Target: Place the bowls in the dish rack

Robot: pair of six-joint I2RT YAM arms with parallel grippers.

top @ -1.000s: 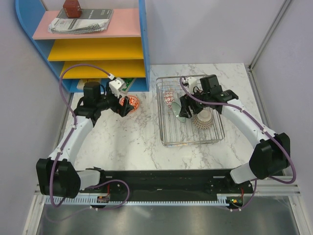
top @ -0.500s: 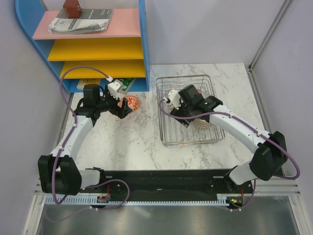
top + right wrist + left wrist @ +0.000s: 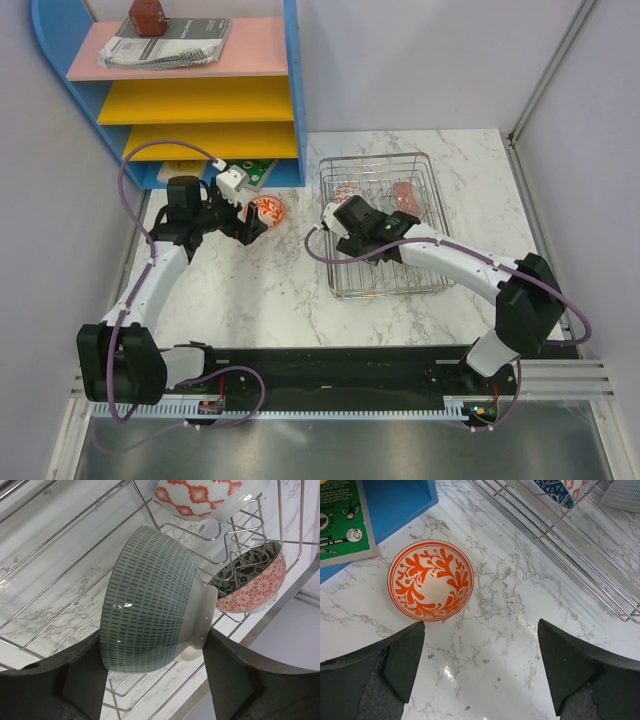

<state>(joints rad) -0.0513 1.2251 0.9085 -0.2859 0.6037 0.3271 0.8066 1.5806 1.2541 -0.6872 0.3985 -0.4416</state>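
Note:
My right gripper should release the pale green bowl, now tipped on its side above the rack's wires, among the wires of the rack, beside the red-patterned bowl that is nearest the shelf unit [image 3: 348,240] [image 3: 97,563].
An orange-and-white patterned bowl [image 3: 431,579] stands upright on the marble table, left of the dish rack [image 3: 433,262]. My left gripper [image 3: 480,667] hovers just short of it, open, with only bare table between its fingers. In the top view that bowl [image 3: 268,208] lies beside the left gripper [image 3: 248,224]. My right gripper [image 3: 157,680] is shut on a pale green dash-patterned bowl [image 3: 150,595] tipped on its side, rim against one finger and foot against the other, above the rack's wires [image 3: 60,565]. Two red-patterned bowls [image 3: 255,587] rest among the tines. In the top view the right gripper [image 3: 343,220] is at the rack's left side.
A blue shelf unit [image 3: 292,100] with yellow and pink shelves stands at the back left, close behind the orange bowl. A green printed card [image 3: 340,515] lies at its foot. One of the red-patterned bowls, dark blue inside, sits near the rack's back left corner. Grey walls close in both sides.
My right arm has swung left across the rack, carrying the pale green bowl toward the rack's left side. My left gripper has drawn back slightly, uncovering more of the orange bowl.

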